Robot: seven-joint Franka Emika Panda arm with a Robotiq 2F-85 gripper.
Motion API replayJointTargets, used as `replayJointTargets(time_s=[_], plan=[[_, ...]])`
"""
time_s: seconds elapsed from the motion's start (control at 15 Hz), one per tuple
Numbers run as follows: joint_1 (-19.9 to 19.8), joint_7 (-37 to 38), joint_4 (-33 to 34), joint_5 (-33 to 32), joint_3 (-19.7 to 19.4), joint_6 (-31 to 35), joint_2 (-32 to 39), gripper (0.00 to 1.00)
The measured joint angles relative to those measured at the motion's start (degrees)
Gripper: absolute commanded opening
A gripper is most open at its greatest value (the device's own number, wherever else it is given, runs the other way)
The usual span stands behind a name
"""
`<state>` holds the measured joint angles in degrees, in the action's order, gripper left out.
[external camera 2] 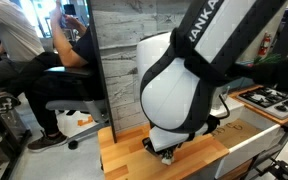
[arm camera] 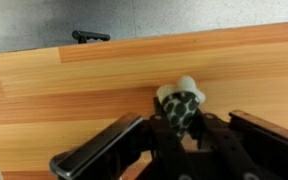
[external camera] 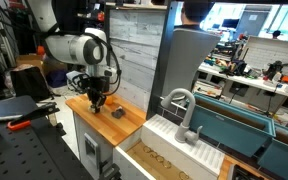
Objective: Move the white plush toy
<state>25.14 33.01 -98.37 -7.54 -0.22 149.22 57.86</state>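
Note:
My gripper is going to release the white plush toy on the wooden counter's front corner (external camera: 115,131), near the sink.
The white plush toy (arm camera: 179,102) is a small cream lump with a dark spotted patch. In the wrist view it sits pinched between my gripper's (arm camera: 181,122) dark fingers, over the wooden counter (arm camera: 74,90). The gripper is shut on it. In an exterior view the gripper (external camera: 96,100) points down just over the counter's (external camera: 134,125) back left part, and the toy is a small pale spot at its fingertips. In an exterior view the gripper (external camera 2: 166,148) is mostly hidden under the arm's big white body.
A small grey object (external camera: 117,113) lies on the counter close to the gripper. A sink with a faucet (external camera: 181,108) adjoins the counter. A grey plank wall (external camera 2: 119,60) stands behind it. A person on an office chair (external camera 2: 69,60) sits beyond the wall.

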Motion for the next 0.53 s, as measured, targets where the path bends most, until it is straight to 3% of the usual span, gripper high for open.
replayJointTargets(time_s=[0.53], plan=[[-0.4,1.8,-3.1,5.0,-1.3,0.0,-4.2,0.04]])
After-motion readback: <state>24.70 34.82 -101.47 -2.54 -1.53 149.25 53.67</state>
